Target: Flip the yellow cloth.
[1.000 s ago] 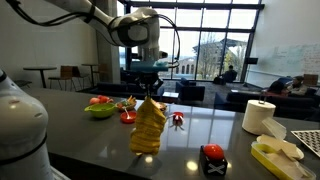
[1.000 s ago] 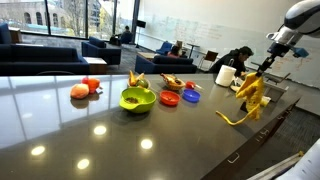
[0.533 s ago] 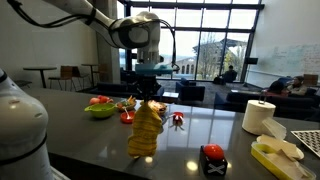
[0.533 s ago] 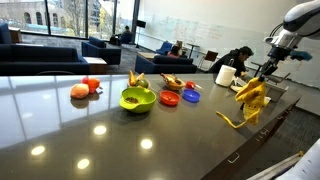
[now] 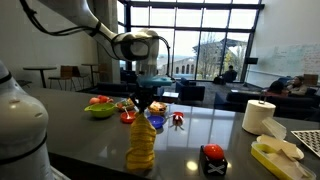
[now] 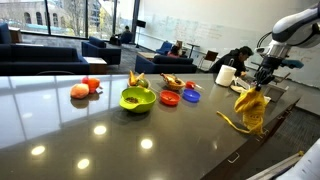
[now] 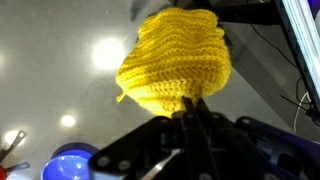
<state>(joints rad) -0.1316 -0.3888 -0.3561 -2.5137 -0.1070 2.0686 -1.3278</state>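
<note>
My gripper will let go of the yellow cloth on the dark table (image 5: 120,148), in the space between the red dish and the near edge of the table.
The yellow cloth (image 5: 141,145) hangs in a long ribbed fold from my gripper (image 5: 144,107), its lower end bunched on the dark table. It shows again near the table's right edge in an exterior view, the yellow cloth (image 6: 252,108) drooping under the gripper (image 6: 261,84). In the wrist view the cloth (image 7: 175,60) fills the middle of the picture, and the gripper (image 7: 194,108) is shut on its edge, with the two fingers pressed together.
A green bowl (image 6: 137,98) stands mid-table, with a red fruit (image 6: 80,91), a red dish (image 6: 169,99) and a blue dish (image 6: 191,96) nearby. A white paper towel roll (image 5: 259,117), a pale yellow tray (image 5: 277,155) and a red-and-black object (image 5: 212,158) stand on the cloth's far side.
My gripper has carried the cloth sideways and a little lower. The cloth's lower end now bunches more on the table.
</note>
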